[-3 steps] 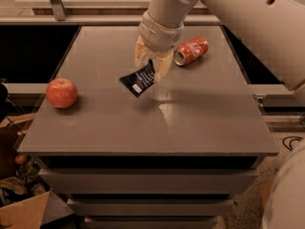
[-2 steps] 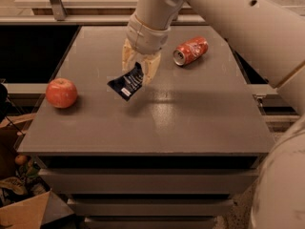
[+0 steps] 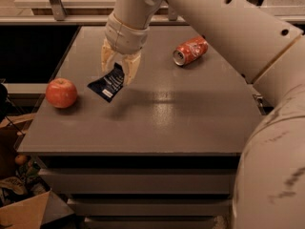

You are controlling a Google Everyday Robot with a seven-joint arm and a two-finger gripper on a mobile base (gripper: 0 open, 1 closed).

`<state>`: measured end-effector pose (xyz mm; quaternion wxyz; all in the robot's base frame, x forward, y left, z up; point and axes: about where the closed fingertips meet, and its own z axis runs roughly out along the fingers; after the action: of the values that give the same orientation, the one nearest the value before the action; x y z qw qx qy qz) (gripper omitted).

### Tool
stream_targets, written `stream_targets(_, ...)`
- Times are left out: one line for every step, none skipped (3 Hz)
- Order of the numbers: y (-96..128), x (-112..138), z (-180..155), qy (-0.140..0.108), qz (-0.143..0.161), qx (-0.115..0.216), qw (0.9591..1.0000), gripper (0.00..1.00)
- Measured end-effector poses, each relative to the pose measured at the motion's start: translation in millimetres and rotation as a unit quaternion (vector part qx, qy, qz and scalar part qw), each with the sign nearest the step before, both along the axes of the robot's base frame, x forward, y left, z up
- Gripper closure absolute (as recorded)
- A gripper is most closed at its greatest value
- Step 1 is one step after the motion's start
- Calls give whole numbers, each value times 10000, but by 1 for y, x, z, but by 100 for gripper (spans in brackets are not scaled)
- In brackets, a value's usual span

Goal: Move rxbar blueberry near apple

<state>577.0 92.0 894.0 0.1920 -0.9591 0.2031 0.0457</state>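
Observation:
Next, my gripper sets the rxbar blueberry down against the apple's side facing the soda can point(image 3: 83, 93).
The rxbar blueberry point(image 3: 107, 84), a flat dark navy wrapper with white text, hangs tilted from my gripper point(image 3: 119, 69), which is shut on its upper end a little above the grey table point(image 3: 157, 113). The apple point(image 3: 61, 93), round and red-orange, sits on the table's left side, a short way left of the bar. My gripper is up and to the right of the apple, and the arm reaches in from the upper right.
A crushed red-orange soda can point(image 3: 190, 50) lies on its side at the table's back right. The table's left edge runs just beyond the apple. A cardboard box point(image 3: 24, 216) and clutter sit on the floor at lower left.
My gripper has carried the rxbar blueberry leftward across the table, closer to the apple. The apple and the can have not moved.

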Motion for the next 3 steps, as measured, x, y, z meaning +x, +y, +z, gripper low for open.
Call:
stream_targets(22,-5,3,23,220,59,9997,100)
stream_targets(39,-12,2,89,398,77,9991,100)
stream_targets(54,-18,-4,159,507,64,9986,100)
